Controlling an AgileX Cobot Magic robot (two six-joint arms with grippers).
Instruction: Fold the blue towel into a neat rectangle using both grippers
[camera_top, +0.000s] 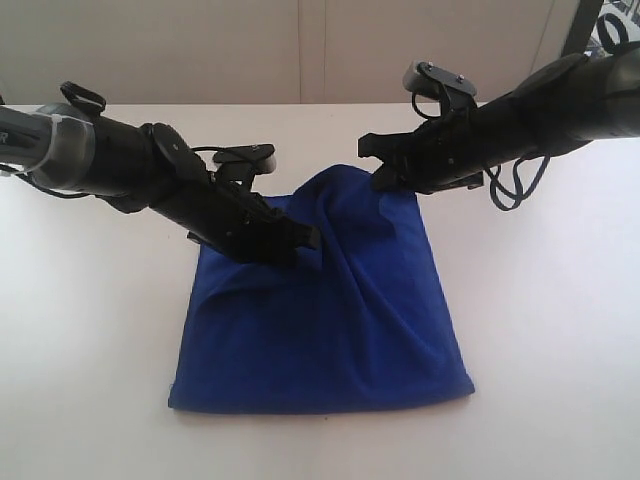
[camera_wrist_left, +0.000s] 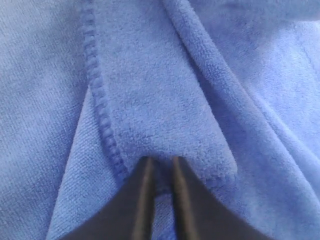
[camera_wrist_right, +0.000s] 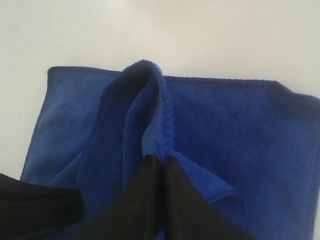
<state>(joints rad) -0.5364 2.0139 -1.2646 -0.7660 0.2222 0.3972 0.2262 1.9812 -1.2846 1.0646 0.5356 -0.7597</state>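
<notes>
My left gripper is partly open at the towel flap's short edge beside its corner and holds nothing yet, so I need to open it wider, move over and grip the flap's stitched corner itself (camera_wrist_left: 125, 181) before both grippers lift the towel.
The blue towel (camera_top: 330, 320) lies on the white table, its near part flat and its far edge lifted into a ridge. My left gripper (camera_top: 305, 238) is at the short edge of the towel's flap and holds nothing; in the left wrist view the gripper (camera_wrist_left: 161, 162) has cloth of the towel (camera_wrist_left: 150, 100) lying loose under its partly open fingers beside a stitched hem. My right gripper (camera_top: 385, 178) holds a raised fold inward of the far right corner. In the right wrist view that gripper (camera_wrist_right: 162, 161) is shut on a folded hem of the towel (camera_wrist_right: 240, 130). No white tag shows.
The white table (camera_top: 80, 330) surrounds the towel on all sides. A pale wall (camera_top: 300, 50) stands behind the table's far edge. Black cables (camera_top: 515, 185) hang under the right arm.
</notes>
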